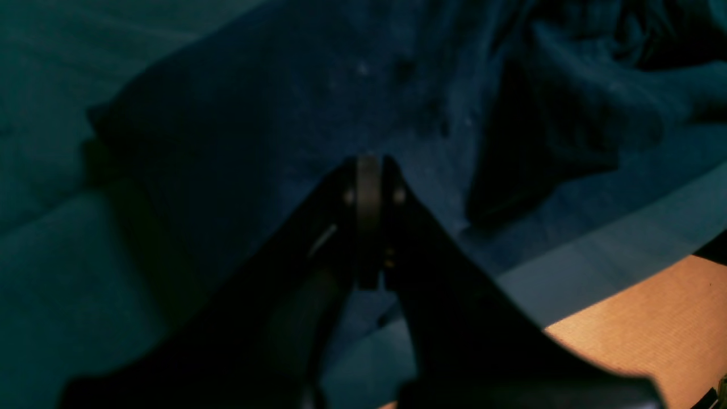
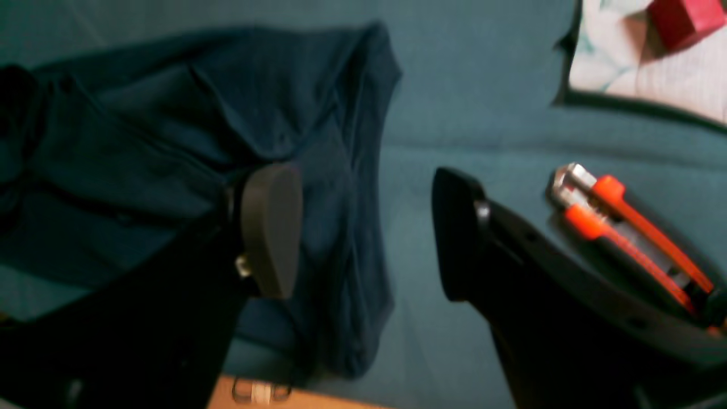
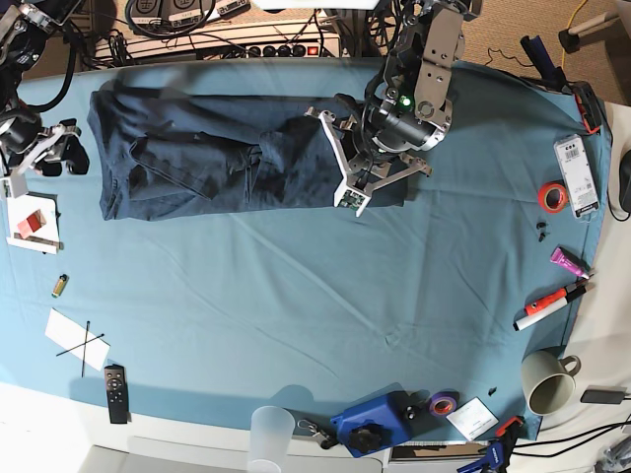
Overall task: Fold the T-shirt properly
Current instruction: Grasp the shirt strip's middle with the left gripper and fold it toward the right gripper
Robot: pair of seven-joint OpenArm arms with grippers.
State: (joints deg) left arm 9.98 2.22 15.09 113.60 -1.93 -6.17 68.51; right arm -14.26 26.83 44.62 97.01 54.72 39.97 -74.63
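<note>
Next, I close my right gripper on the T-shirt's end edge (image 3: 105, 169) (image 2: 366, 197), around its middle, at the end closest to the red block.
The dark navy T-shirt (image 3: 207, 153) lies as a long, wrinkled band across the far left of the teal table cloth (image 3: 296, 305). My left gripper (image 3: 347, 175) is at the band's right end. In the left wrist view its fingers (image 1: 369, 170) are pressed together, tips low over the T-shirt (image 1: 272, 113); whether fabric is pinched does not show. My right gripper (image 3: 49, 153) stands just off the band's left end. In the right wrist view the right gripper (image 2: 363, 233) is open, the T-shirt (image 2: 227, 113) edge lying under and between its fingers, nothing held.
A red block (image 3: 30, 222) on white paper sits by the right gripper. A remote (image 3: 115, 392), a clear cup (image 3: 271, 434) and a blue tool (image 3: 375, 424) line the near edge. A mug (image 3: 547, 379), marker (image 3: 550, 299) and red tape roll (image 3: 552, 195) lie at the right.
</note>
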